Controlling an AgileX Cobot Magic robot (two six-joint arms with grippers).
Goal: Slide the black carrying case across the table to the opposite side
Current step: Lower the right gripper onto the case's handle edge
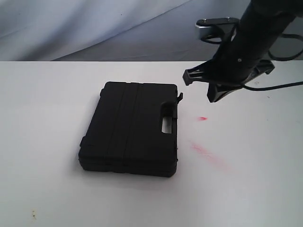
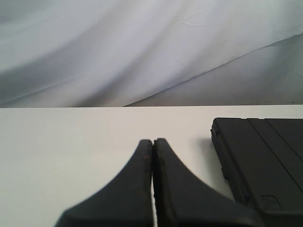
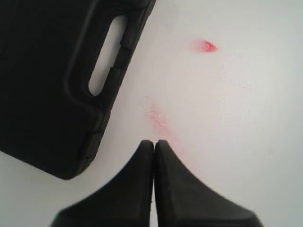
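Observation:
My right gripper needs to next go to the middle of the handle (image 1: pixel 174 119) (image 3: pixel 122 59) on the black carrying case. It should close there, ready to slide the case.
The black carrying case (image 1: pixel 130 127) lies flat on the white table (image 1: pixel 47 94), its handle slot on its right side. My right gripper (image 1: pixel 215 93) hangs above the table just right of the case's far right corner. It is shut and empty, and it does not touch the case. In the right wrist view the shut gripper (image 3: pixel 154 142) is beside the case's handle edge (image 3: pixel 47 80). My left gripper (image 2: pixel 153 140) is shut and empty over bare table, with a corner of the case (image 2: pixel 265 161) off to one side. The left arm is out of the exterior view.
A small red spot (image 1: pixel 202 118) and a longer pink smear (image 1: pixel 208 153) mark the table right of the case. In the right wrist view the pink smear (image 3: pixel 156 120) is just ahead of the fingertips. A grey cloth backdrop (image 1: pixel 94 23) hangs behind the table's far edge.

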